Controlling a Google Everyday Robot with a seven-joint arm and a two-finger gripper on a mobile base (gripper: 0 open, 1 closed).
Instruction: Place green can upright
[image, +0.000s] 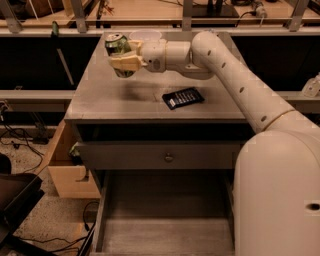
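Note:
Next, I let the green can go upright on the grey tabletop's shadowed patch (126, 87) next to the dark blue packet with my gripper. The can is still above the tabletop.
The green can (118, 51) is held upright above the far left part of the grey tabletop (125, 102), its silver top facing up. My gripper (121, 61) is shut on the can's side, reaching in from the right on the long white arm. The can's lower part is partly hidden behind the cream fingers (125, 62). A dark shadow lies on the table just beneath it.
A dark blue packet (183, 98) lies flat on the table right of centre. A white bowl (145, 35) stands at the back edge behind the gripper. Below the tabletop is a shut drawer (169, 156) and an open lower drawer. A cardboard box (70, 170) sits on the floor at left.

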